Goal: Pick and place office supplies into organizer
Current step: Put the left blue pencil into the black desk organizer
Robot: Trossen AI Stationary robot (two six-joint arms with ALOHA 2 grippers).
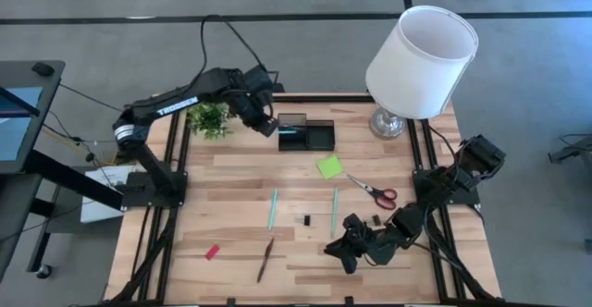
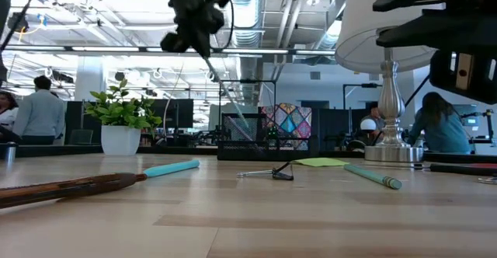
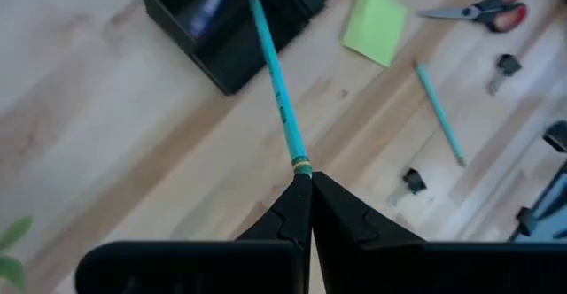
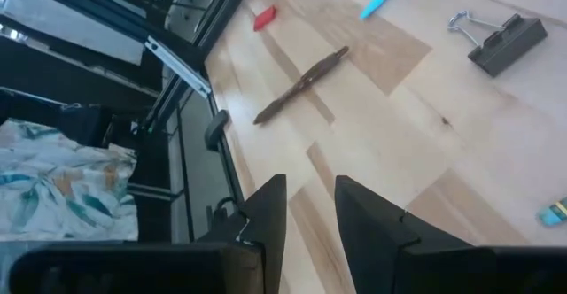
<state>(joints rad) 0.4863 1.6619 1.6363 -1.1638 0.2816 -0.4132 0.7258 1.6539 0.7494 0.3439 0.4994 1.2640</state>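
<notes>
My left gripper is going to let go of the teal pencil, now held beside the black organizer, in the back part of the black organizer's taller compartment [image 1: 290,124].
My left gripper [image 1: 267,124] hovers beside the black organizer [image 1: 306,136], shut on a thin teal pencil [image 3: 276,81] whose free end [image 3: 253,3] points at the organizer's taller compartment [image 3: 213,28]. My right gripper [image 1: 335,250] stands open near the table's front edge, nothing between its fingers [image 4: 266,207]. Flat on the table lie a lime sticky pad [image 1: 329,166], red-handled scissors [image 1: 375,192], a teal pen [image 1: 273,208], a green pencil [image 1: 334,211], black clips [image 1: 307,220], a red eraser [image 1: 213,251] and a brown pen [image 1: 265,259]. My left gripper pinches the teal pencil between its two fingertips at the end with the gold band [image 3: 301,164]. The fingers slant down from above, and the pencil runs on in line with them. It is lifted clear of the table. Whether its free end touches the organizer, I cannot tell.
A small potted plant [image 1: 209,117] stands left of the organizer, close to my left arm. A white-shaded lamp [image 1: 421,62] stands at the far right. The right wrist view shows the brown pen [image 4: 301,83], eraser and a clip [image 4: 505,42] ahead.
</notes>
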